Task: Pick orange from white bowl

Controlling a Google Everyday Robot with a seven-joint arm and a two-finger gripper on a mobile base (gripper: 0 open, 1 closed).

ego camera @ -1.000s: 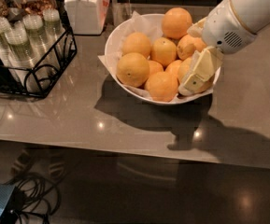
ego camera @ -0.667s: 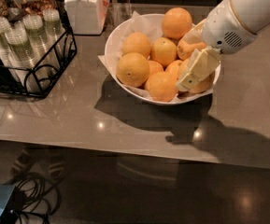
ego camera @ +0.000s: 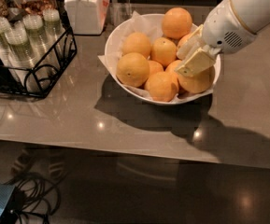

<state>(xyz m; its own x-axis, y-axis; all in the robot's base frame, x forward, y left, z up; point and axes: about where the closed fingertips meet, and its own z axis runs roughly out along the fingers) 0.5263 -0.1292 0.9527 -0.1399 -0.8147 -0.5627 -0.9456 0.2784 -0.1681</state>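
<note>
My fingers sit high across the fruit's top, so I should open, back off and grip that fruit lower from the bowl's rim side [ego camera: 208, 82].
The white bowl [ego camera: 118, 38], lined with crinkled white paper, stands on the grey counter and holds several orange fruits. The orange [ego camera: 132, 69], the largest and palest, with a small dark stem dimple, lies at the bowl's front left. My gripper [ego camera: 193, 57], cream-coloured on a white arm coming in from the upper right, is over the right side of the bowl, just above the fruits there [ego camera: 197, 81]. It is well to the right of the orange and not touching it. Another fruit [ego camera: 176, 22] sits on top at the back.
A black wire rack [ego camera: 29, 73] with stacked lidded cups stands at the left. A square white lidded jar [ego camera: 84, 10] is behind the bowl at the back left. The counter's front edge [ego camera: 102, 146] runs below, with cables on the floor [ego camera: 27, 195].
My gripper has shifted a little down and partly closed over the right side of the bowl. The fruits and the bowl have not moved.
</note>
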